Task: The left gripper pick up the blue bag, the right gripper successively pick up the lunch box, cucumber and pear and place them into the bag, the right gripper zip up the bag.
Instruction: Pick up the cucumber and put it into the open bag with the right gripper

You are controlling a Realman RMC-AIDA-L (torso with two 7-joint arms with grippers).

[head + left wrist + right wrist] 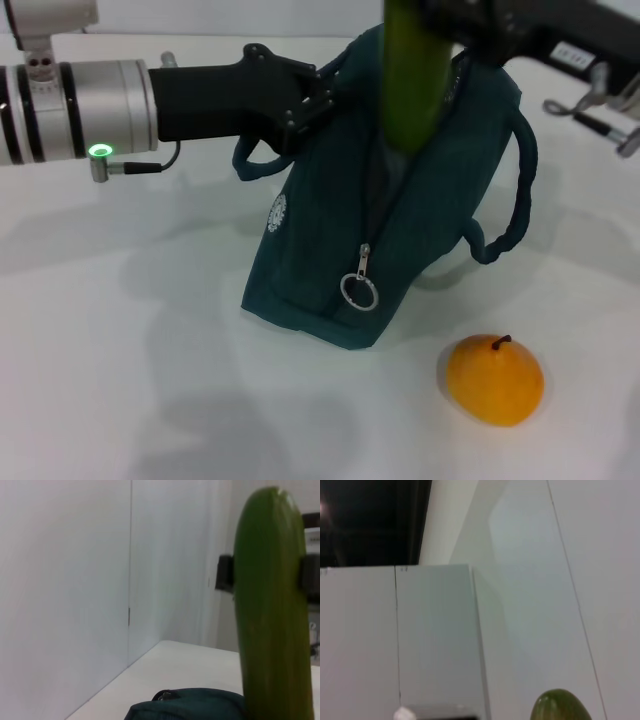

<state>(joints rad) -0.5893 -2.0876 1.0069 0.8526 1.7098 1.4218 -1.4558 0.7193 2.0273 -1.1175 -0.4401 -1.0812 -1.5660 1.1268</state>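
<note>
My right gripper needs to release the cucumber inside the blue bag's open zipper slot [394, 135], above the metal ring.
The blue bag [420, 230] stands upright on the white table, its zipper [360, 275] open along the front. My left gripper [308, 100] comes in from the left and is shut on the bag's upper edge by a handle. My right gripper [440, 22] is above the bag, shut on the cucumber [410, 80], which hangs upright with its lower end in the bag's mouth. The left wrist view shows the cucumber [272, 615] close up, clamped between the right gripper's fingers [225, 572]. The pear [495, 380] lies on the table in front of the bag, to the right. The lunch box is out of view.
The white table [120, 380] stretches around the bag. One bag handle [515, 200] loops out to the right side. A pale wall [75, 580] rises beyond the table's far edge.
</note>
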